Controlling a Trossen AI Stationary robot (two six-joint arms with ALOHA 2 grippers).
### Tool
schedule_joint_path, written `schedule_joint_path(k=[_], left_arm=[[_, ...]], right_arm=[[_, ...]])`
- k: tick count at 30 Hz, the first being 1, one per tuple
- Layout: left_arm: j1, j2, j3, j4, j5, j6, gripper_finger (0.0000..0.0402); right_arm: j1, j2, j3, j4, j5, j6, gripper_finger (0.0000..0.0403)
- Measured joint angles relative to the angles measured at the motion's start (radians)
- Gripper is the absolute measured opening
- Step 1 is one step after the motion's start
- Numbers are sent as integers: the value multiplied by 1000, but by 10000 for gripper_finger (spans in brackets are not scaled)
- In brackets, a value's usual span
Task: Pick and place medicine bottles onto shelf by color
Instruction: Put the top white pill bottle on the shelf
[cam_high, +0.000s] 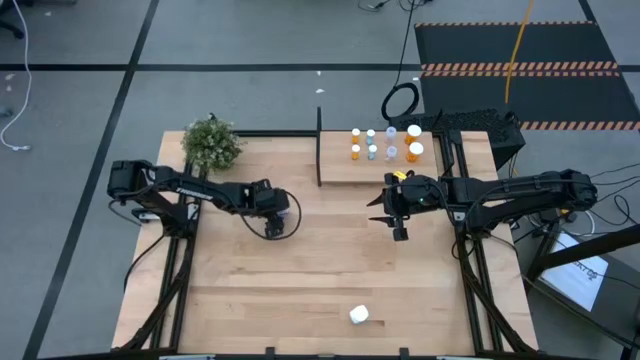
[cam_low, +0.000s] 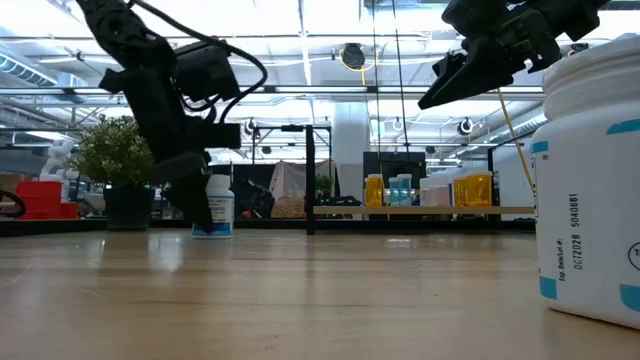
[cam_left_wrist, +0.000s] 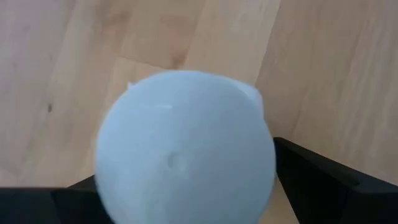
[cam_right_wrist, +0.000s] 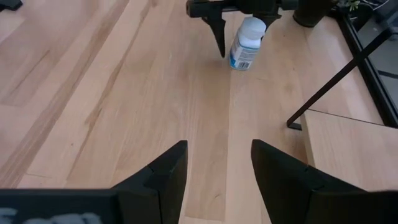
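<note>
The white bottle's cap is under my left gripper, which points steeply down over it, so that gripper should grip the lower body (cam_low: 221, 221) and leave the cap for my right gripper.
A white medicine bottle with a blue-banded label (cam_low: 214, 212) stands upright on the table left of centre; the left wrist view looks down on its white cap (cam_left_wrist: 184, 149). My left gripper (cam_high: 279, 222) is open and lowered over it, one finger (cam_left_wrist: 320, 180) on each side, with a gap showing in the right wrist view (cam_right_wrist: 245, 38). My right gripper (cam_right_wrist: 219, 162) hangs open above the table, just in front of the shelf (cam_high: 345, 172), with nothing between its fingers. On the shelf stand orange bottles (cam_high: 355, 152) and small pale ones (cam_high: 372, 150).
Another white bottle (cam_high: 359, 315) stands near the table's front edge, close before the low camera (cam_low: 590, 180). A green plant (cam_high: 212, 143) sits at the far left corner. A thin black post (cam_high: 319, 140) rises at the shelf's left end.
</note>
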Motion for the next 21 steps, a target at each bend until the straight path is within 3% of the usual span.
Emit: schedule_joint_path(k=[9,17,21], left_arm=[[-50,-2,-109,194,-50,-76,278],[-87,-2,-203,396,-52,-81,195],[-95,-3,-252,478,-48,-106,177]], right_arm=[[0,0,0,0,0,1,173],[0,0,0,15,0,2,173],[0,0,0,39,0,2,173]])
